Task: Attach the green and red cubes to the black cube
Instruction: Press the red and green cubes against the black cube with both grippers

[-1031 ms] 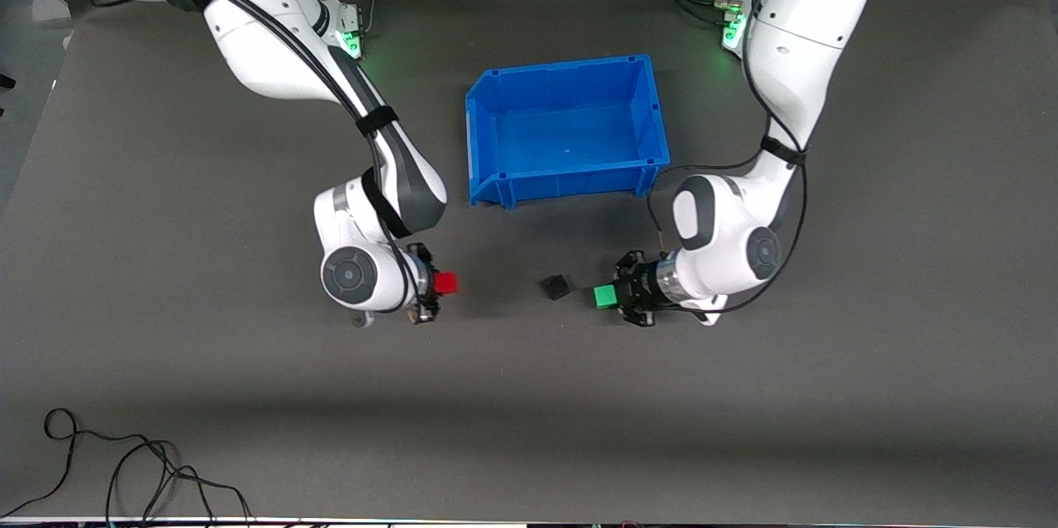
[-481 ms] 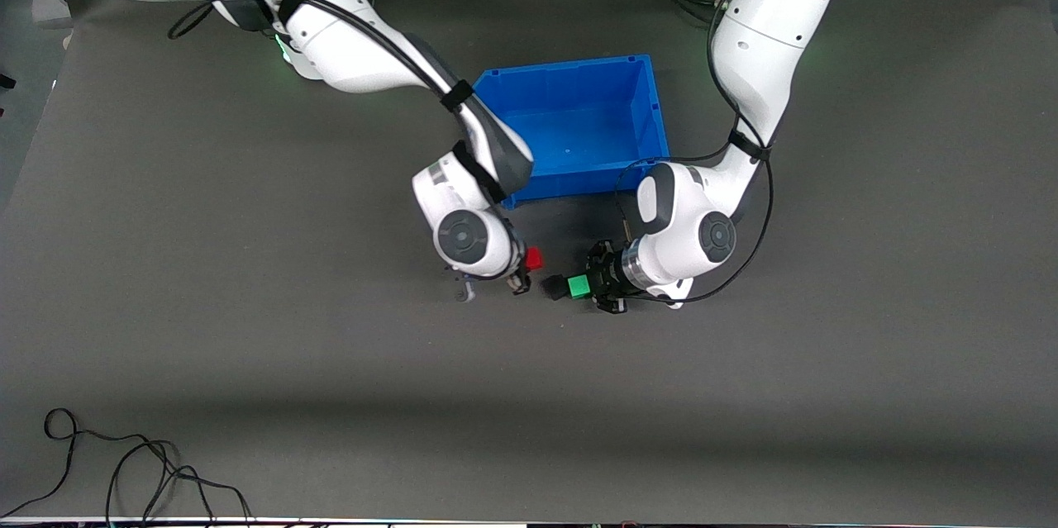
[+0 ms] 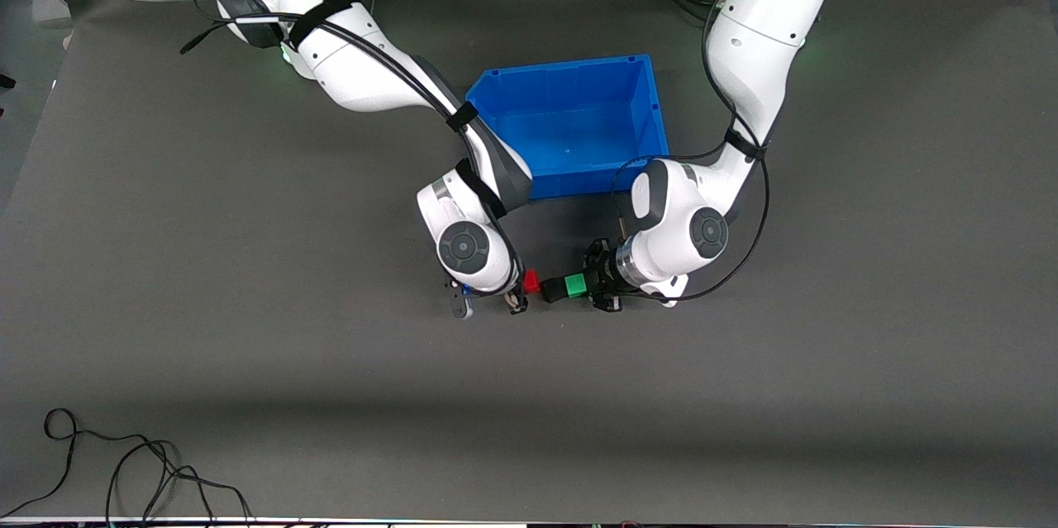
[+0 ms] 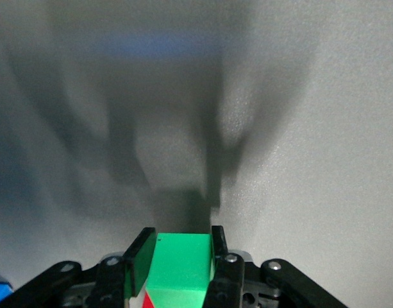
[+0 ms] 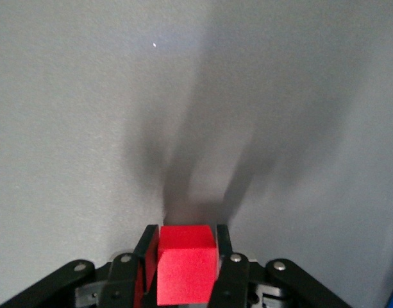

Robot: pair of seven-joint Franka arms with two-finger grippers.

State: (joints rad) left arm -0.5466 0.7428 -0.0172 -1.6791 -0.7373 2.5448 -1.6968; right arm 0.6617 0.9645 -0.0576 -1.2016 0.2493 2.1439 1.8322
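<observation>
Next, the right gripper releases the red cube on the mat (image 3: 532, 294), against the black cube's side opposite the green cube.
In the front view the black cube (image 3: 551, 290) sits on the grey mat, nearer the front camera than the blue bin. My left gripper (image 3: 580, 287) is shut on the green cube (image 3: 576, 287), which is pressed against the black cube's side toward the left arm's end. My right gripper (image 3: 527, 286) is shut on the red cube (image 3: 531, 281), right beside the black cube's other side; I cannot tell if they touch. The left wrist view shows the green cube (image 4: 180, 266) between the fingers (image 4: 140, 253). The right wrist view shows the red cube (image 5: 186, 269). The black cube is hidden in both wrist views.
The blue bin (image 3: 595, 179) stands empty just farther from the front camera than the cubes, between the two arms. A black cable (image 3: 124, 470) lies coiled near the mat's front edge toward the right arm's end.
Both grippers have moved in toward the black cube with their cubes. The green cube has closed onto it, and the red cube has come down beside it.
</observation>
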